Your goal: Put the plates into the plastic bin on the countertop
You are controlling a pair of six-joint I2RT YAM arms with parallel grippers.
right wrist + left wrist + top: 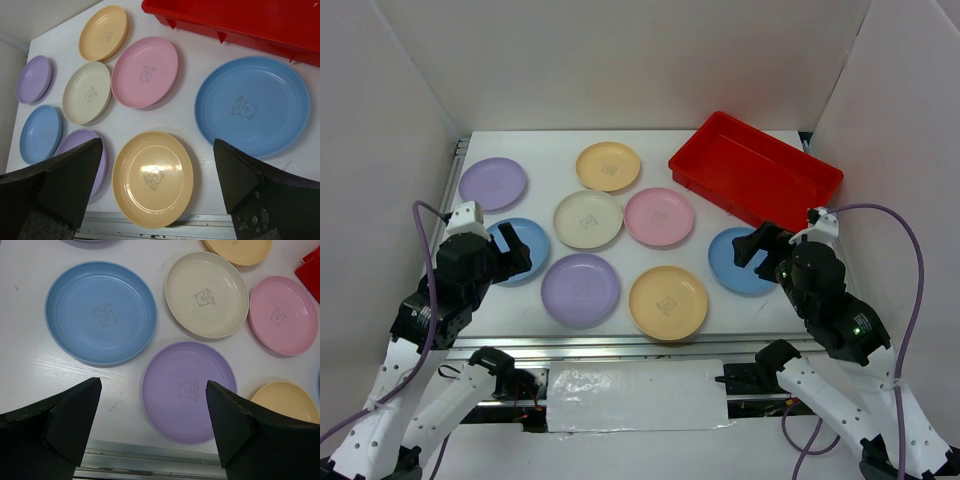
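Note:
The light blue plate beside the red bin lies closest to the bin, so next I close my right gripper on its near rim (764, 290) (294, 138).
Several pastel plates lie flat on the white countertop (540, 150). At the back are a lilac plate (492, 183) and a yellow-orange plate (608, 166). In the middle row are cream (588, 219) and pink (659, 216). Nearer are light blue (517, 250), lilac (580, 289), yellow-orange (668, 302) and light blue (740, 262). The red bin (755, 170) stands empty at the back right. My left gripper (515, 258) is open and empty; its wrist view has it (152, 385) above the near lilac plate (189, 390). My right gripper (760, 250) is open and empty, above the right light blue plate.
White walls close in the left, back and right sides. A metal rail (620, 345) runs along the near edge, close to the front plates. The bin's long side (225, 35) lies just behind the right blue plate (251, 105).

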